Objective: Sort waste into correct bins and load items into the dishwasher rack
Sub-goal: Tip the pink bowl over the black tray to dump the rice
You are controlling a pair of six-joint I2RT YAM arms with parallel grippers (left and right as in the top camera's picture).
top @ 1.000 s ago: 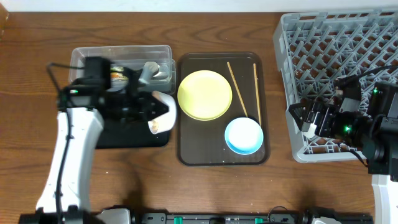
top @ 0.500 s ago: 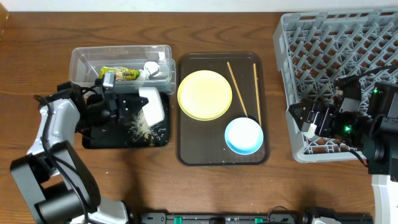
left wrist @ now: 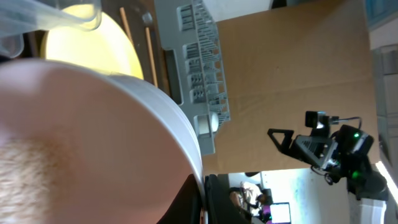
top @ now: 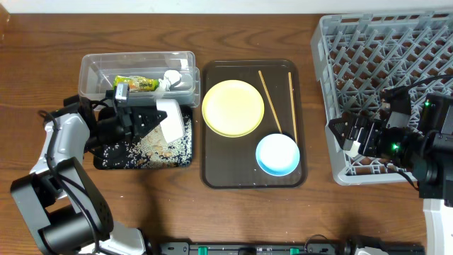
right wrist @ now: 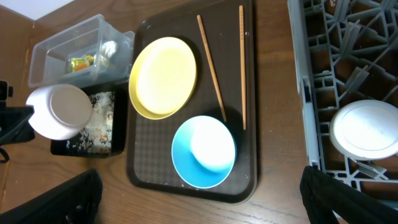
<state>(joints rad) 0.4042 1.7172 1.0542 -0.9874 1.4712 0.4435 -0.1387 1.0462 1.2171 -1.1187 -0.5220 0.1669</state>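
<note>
Next, I set the small white bowl down with my left gripper on the brown tray [top: 226, 160] next to the blue bowl.
My left gripper [top: 156, 117] is shut on the rim of the small white bowl [top: 170, 119], holding it tipped on its side over the black tray [top: 106, 161]. Rice-like grains [top: 150, 146] lie spread across that tray. The bowl fills the lower left of the left wrist view [left wrist: 93, 124]. The clear tub [top: 95, 65] holds the snack wrapper [top: 134, 83] and the white scrap [top: 172, 78]. The yellow plate [top: 233, 108], blue bowl [top: 277, 154] and two chopsticks [top: 270, 103] lie on the brown tray. My right gripper [top: 352, 136] is open and empty over the grey rack's [top: 396, 49] front left corner.
The dark brown serving tray [top: 212, 170] lies between the bins and the rack. In the right wrist view a round white object [right wrist: 367, 127] sits in the rack. Bare wooden table runs along the front edge.
The left gripper tipped the white bowl over the black tray and the grains poured out. They now lie spread over the tray. The right arm has not moved.
</note>
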